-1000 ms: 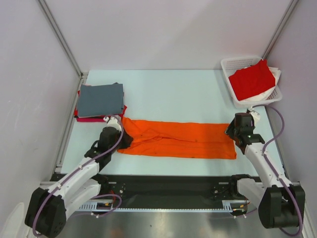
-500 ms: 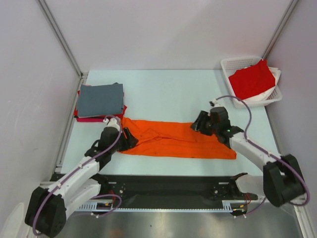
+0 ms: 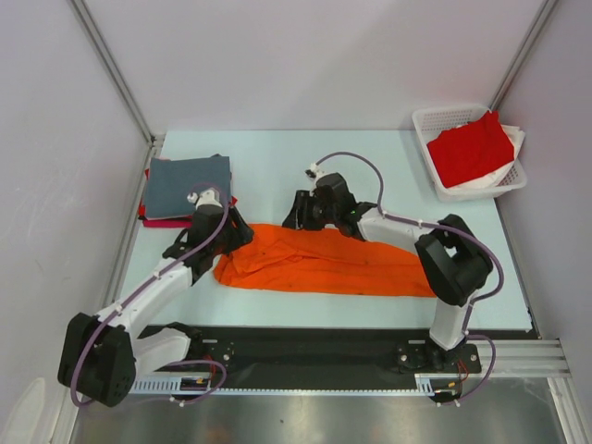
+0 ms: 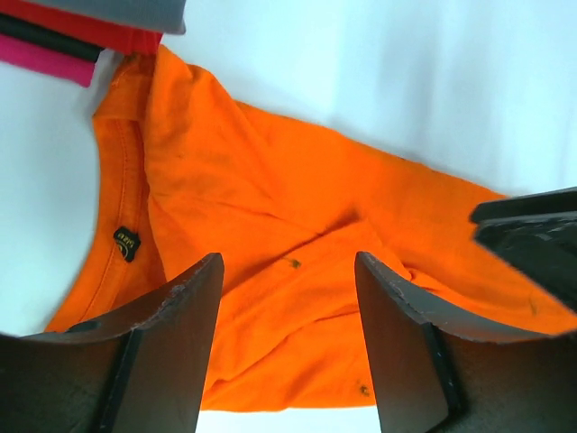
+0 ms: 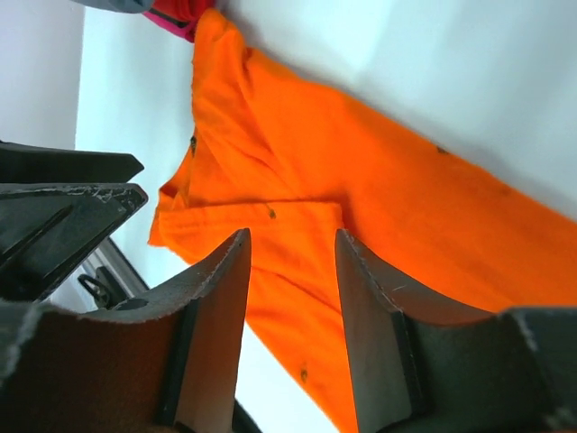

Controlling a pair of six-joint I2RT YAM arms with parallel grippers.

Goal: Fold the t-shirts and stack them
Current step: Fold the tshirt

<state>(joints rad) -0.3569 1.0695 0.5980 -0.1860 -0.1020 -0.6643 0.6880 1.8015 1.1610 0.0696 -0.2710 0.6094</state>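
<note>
The top layer of the orange t-shirt lies at a slant across the strip with its corner bunched up, so my right gripper will grab that corner (image 5: 337, 213) and pull the layer straight first.
The bright orange t-shirt (image 3: 324, 264) lies folded into a long strip across the middle of the table. It fills the left wrist view (image 4: 270, 207) and the right wrist view (image 5: 361, 189). My left gripper (image 3: 239, 239) is open and empty just above the strip's left end, near the collar (image 4: 287, 263). My right gripper (image 3: 298, 215) is open and empty above the strip's far edge, left of centre (image 5: 291, 236). The slate grey t-shirt (image 3: 188, 185) lies folded on top of the red and magenta t-shirts (image 3: 171, 222) at the far left. Another red t-shirt (image 3: 470, 148) lies in the basket.
The white lattice basket (image 3: 425, 120) stands at the far right corner. The right arm stretches across the table over the shirt's right half. The two grippers are close together; the right one shows at the edge of the left wrist view (image 4: 532, 234). Walls enclose the table.
My right arm has swung from the shirt's right end leftward to its left-centre far edge. My left gripper has moved a little farther back. The shirt's left end has bunched slightly.
</note>
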